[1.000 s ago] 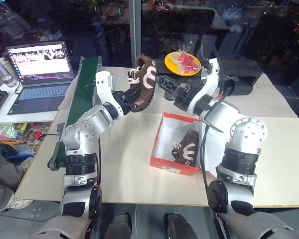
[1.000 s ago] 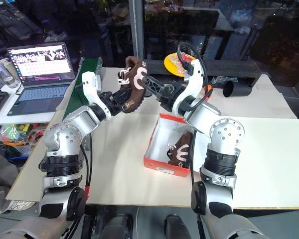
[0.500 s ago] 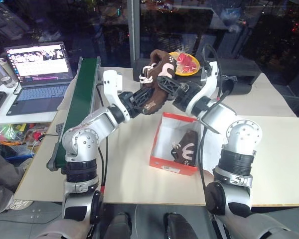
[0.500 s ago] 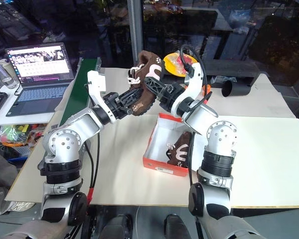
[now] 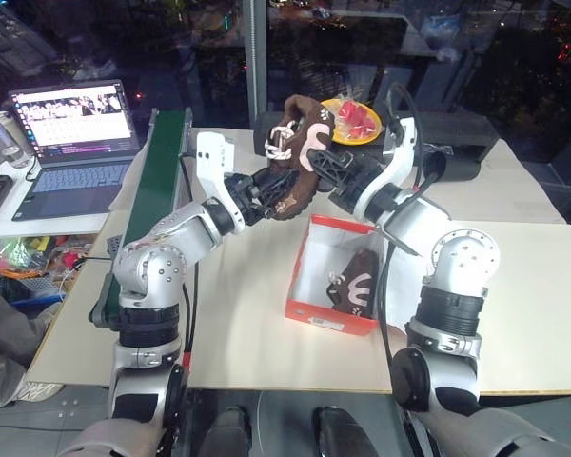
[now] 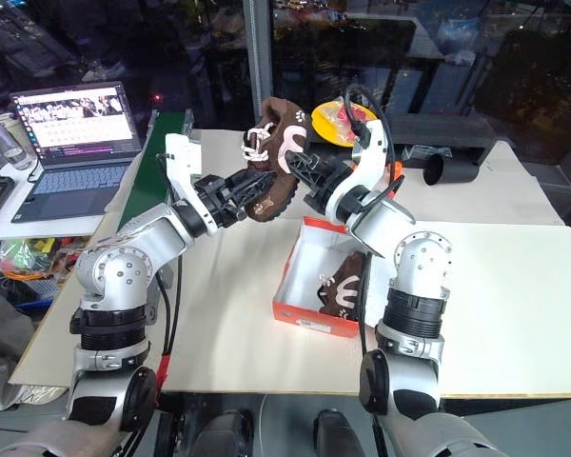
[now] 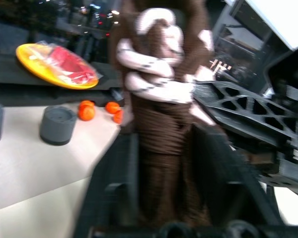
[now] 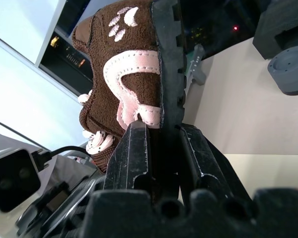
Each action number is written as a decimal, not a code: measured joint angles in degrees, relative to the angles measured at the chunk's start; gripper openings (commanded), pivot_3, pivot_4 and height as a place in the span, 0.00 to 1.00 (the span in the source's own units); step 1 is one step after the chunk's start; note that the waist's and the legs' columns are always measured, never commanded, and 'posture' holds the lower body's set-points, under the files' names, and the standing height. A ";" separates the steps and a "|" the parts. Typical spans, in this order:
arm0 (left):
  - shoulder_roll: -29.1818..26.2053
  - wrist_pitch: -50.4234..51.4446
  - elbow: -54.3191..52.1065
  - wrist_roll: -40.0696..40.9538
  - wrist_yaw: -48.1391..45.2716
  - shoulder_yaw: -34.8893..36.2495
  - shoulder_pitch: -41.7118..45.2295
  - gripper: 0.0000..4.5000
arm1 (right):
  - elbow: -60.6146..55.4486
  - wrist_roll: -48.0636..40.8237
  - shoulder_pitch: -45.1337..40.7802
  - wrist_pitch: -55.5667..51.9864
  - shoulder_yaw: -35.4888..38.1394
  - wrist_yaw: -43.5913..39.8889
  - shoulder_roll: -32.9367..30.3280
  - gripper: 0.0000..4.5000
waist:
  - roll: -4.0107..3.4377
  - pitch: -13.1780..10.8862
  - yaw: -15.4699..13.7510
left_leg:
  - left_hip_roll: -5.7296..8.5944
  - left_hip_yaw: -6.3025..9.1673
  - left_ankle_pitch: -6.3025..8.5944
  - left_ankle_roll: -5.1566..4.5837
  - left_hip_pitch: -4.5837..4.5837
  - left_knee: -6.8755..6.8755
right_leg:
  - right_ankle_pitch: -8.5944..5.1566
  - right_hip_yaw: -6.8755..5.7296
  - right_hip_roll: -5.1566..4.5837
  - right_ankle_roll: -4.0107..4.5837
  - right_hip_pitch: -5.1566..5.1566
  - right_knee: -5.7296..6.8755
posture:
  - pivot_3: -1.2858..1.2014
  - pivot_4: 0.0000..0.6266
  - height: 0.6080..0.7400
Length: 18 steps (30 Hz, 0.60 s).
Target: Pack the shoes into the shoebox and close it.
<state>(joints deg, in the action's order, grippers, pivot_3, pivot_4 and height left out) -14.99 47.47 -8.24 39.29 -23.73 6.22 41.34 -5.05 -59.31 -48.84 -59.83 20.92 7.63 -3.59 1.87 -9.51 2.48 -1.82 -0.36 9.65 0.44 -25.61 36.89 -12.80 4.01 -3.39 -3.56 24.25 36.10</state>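
Note:
Next, my right gripper lets go of the brown shoe in the shoebox's empty space (image 5: 322, 267) beside the second shoe.
One dark brown shoe (image 5: 303, 119) with white stripes hangs in the air over the table's far middle, between both grippers. My right gripper (image 5: 325, 173) is shut on its black sole edge, and the pads (image 8: 135, 148) press that sole from both sides. My left gripper (image 5: 269, 187) is at the shoe's other side, and its fingers (image 7: 120, 178) stand apart around the brown body (image 7: 164, 129). The second shoe (image 5: 354, 284) lies inside the open red-orange shoebox (image 5: 325, 320), which sits on the table below my right arm.
An open laptop (image 5: 76, 133) stands at the far left, beside a long green conveyor strip (image 5: 157, 181). A yellow plate (image 5: 347, 119) with a red item sits behind the shoe. A black cylinder (image 6: 447, 169) lies at the far right, and small oranges (image 7: 87, 111) and a grey cup (image 7: 57, 124) are nearby.
My left arm carried the shoe to the right, up to the right gripper. The right gripper closed on its sole, and the left fingers spread apart.

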 measured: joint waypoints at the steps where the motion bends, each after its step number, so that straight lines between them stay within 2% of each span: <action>1: -0.60 -0.34 -0.13 -0.62 -0.66 -0.83 -0.49 0.64 | 0.13 0.50 0.00 0.63 0.06 0.92 0.02 0.10 | 0.00 0.00 0.00 | 0.00 0.00 0.00 0.00 0.00 0.00 | 0.00 0.00 0.00 0.00 0.00 0.00 | 0.52 0.24 1.00; 2: -0.82 -0.65 -0.13 -1.00 -0.99 -1.16 -0.93 0.64 | 0.28 0.85 0.00 1.00 0.09 1.56 0.01 0.10 | 0.00 0.00 0.00 | 0.00 0.00 0.00 0.00 0.00 0.00 | 0.00 0.00 0.00 0.00 0.00 0.00 | 0.52 0.24 1.00; 5: -7.12 -2.17 -0.10 -3.57 -6.61 -4.59 -4.13 0.64 | 1.33 6.35 0.10 0.89 -1.07 6.65 -3.10 0.10 | -0.03 -0.01 0.10 | -0.01 -0.02 0.00 0.00 0.02 -0.04 | -0.01 0.01 0.00 0.02 0.02 0.01 | 0.52 0.24 1.00; 9: -12.93 -3.41 -0.01 -5.42 -12.57 -5.40 -7.20 0.64 | 1.73 9.40 3.62 -4.81 -0.39 12.94 -4.81 0.10 | -0.04 -0.02 0.03 | -0.03 -0.02 0.00 0.00 0.00 -0.10 | -0.04 0.00 0.00 0.08 0.05 -0.01 | 0.52 0.24 1.00; 18: -14.18 -3.55 -0.01 -6.42 -16.33 -6.21 -7.23 0.64 | -5.11 11.66 12.30 -15.81 0.05 24.07 5.37 0.10 | -0.08 -0.03 0.13 | -0.04 0.00 0.00 0.00 0.03 -0.10 | -0.05 0.00 0.01 0.06 0.03 0.01 | 0.52 0.24 1.00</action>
<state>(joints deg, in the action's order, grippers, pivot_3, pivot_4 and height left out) -29.17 43.93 -8.25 32.87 -40.06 0.01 34.11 -10.16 -47.65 -36.54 -75.63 20.98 31.70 1.78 1.78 -9.55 2.61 -1.86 -0.36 9.65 0.43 -25.58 36.79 -12.85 4.01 -3.38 -3.50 24.28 36.11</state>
